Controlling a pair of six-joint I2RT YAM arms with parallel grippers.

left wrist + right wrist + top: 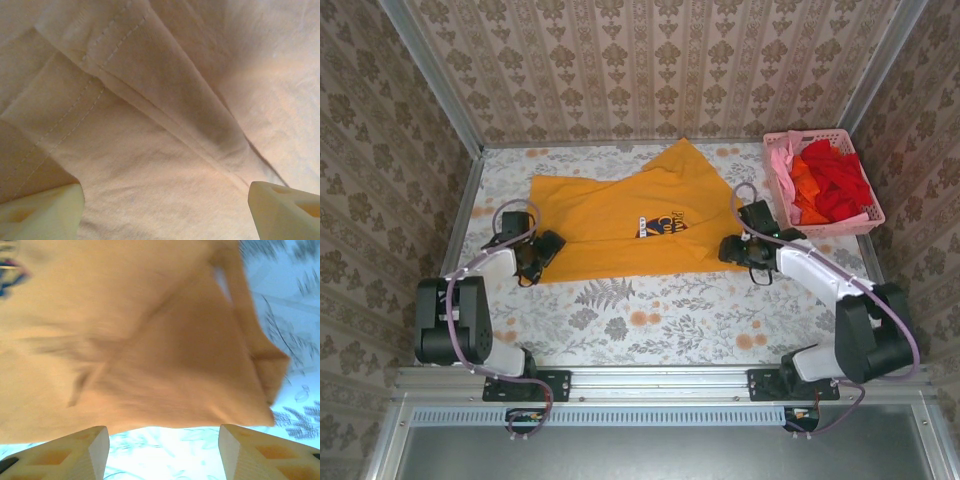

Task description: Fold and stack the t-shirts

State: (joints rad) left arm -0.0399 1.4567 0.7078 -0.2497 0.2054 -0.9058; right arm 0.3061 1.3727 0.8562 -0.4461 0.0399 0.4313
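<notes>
My right gripper should first grab the sleeve's loose end (686,245) and pull it flat, because the t-shirt's folded-in sleeve is lying slanted and bunched below the logo.
An orange-yellow t-shirt (620,215) with a dark chest logo (660,225) lies spread, partly folded, in the middle of the table. My left gripper (542,252) sits over its left lower edge. In the left wrist view its fingers (45,212) stand wide apart and open, with the stitched hem of the cloth (165,125) beneath them. My right gripper (732,250) is at the shirt's right edge, open. Bare tablecloth shows between its fingertips (265,452), and the shirt's edge (165,390) lies just ahead of them. Red (840,185), orange (805,185) and pink (782,160) t-shirts lie in the basket.
The pink lattice basket (805,136) stands at the back right corner. The flowered tablecloth (650,310) lies bare in front of the shirt. Patterned walls close in the table at the back and both sides.
</notes>
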